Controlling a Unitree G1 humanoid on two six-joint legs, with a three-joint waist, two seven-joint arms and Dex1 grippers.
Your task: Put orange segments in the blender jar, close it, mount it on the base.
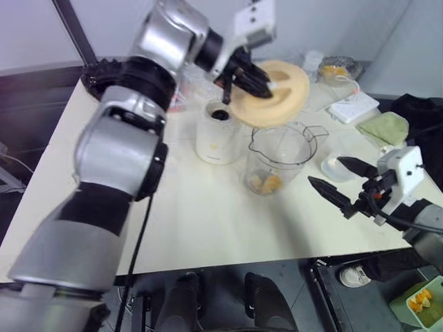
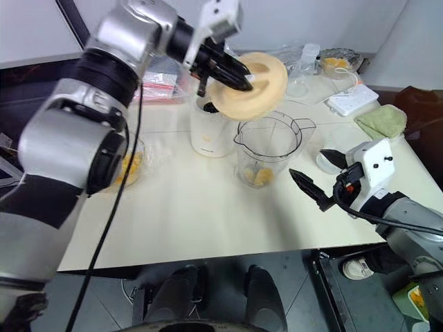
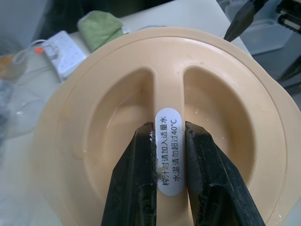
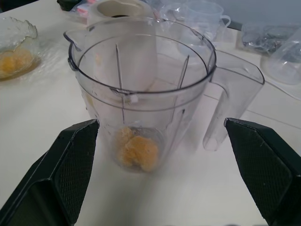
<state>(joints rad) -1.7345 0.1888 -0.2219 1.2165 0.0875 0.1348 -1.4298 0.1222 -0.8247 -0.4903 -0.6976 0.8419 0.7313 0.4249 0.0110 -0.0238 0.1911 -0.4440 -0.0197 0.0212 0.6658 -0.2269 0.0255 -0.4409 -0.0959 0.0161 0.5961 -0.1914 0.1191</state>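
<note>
The downward part of the handle (image 1: 318,141) (image 4: 230,110) on the clear blender jar is next for my right gripper, which should go there and close, to steady the jar for the lid.
The clear blender jar (image 1: 277,160) stands upright on the cream table, lidless, with orange segments (image 4: 136,150) lying at its bottom. Behind it to the left sits the cream-white base (image 1: 217,135) with its dark socket facing up. My left gripper (image 1: 259,81) is shut on the central ridge of a round cream lid (image 3: 225,108), held tilted in the air above the base and the jar's far rim. My right gripper (image 1: 325,171) stands open just right of the jar, both its fingers (image 4: 70,160) short of it without touching.
A clear bowl with orange pieces (image 2: 131,166) sits at the table's left. A white power strip (image 1: 353,106), a green cloth (image 1: 384,126) and a small white dish (image 1: 336,168) lie at the right. Clear cups (image 4: 207,19) and another glass bowl (image 1: 337,69) stand along the back.
</note>
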